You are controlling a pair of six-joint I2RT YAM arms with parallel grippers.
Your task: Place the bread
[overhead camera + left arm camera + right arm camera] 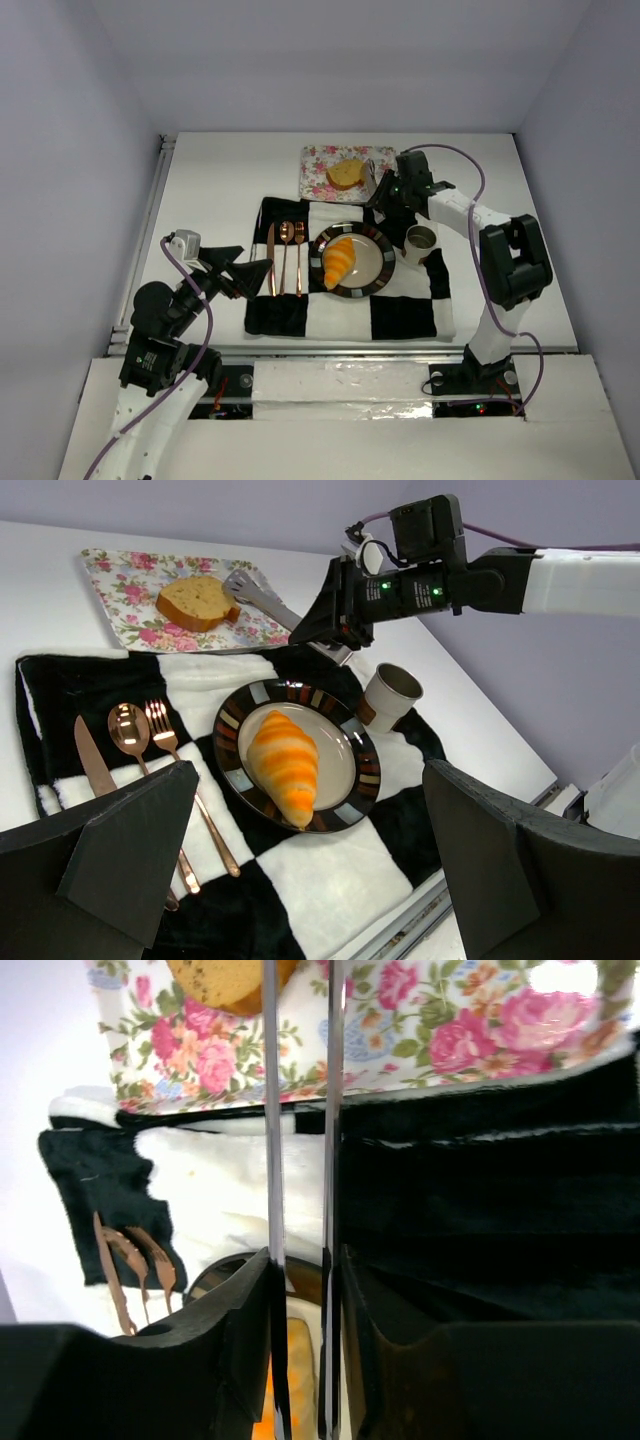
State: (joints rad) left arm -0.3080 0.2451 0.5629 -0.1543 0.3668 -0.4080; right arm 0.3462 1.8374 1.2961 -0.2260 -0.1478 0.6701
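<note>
The white table (460, 207) has a spot beside the mat's corner past the metal cup. Once the bread is on the plate, my right gripper will let go of the metal tongs there.
An orange-golden croissant (338, 262) lies on the round striped-rim plate (372, 283), also in the left wrist view (283, 763). A thick tan bread slice (346, 174) lies on the floral tray (318, 165); it also shows in the left wrist view (195, 602) and the right wrist view (230, 980). My right gripper (385, 193) is shut on metal tongs (333, 1110), whose tips (240, 582) reach the slice's right edge. Whether they touch it I cannot tell. My left gripper (245, 270) is open and empty, high over the mat's left side.
A black-and-white checked mat (400, 315) bears the plate. A copper knife (270, 258), spoon (286, 250) and fork (299, 255) lie left of the plate. A metal cup (420, 240) stands right of the plate, under the right arm.
</note>
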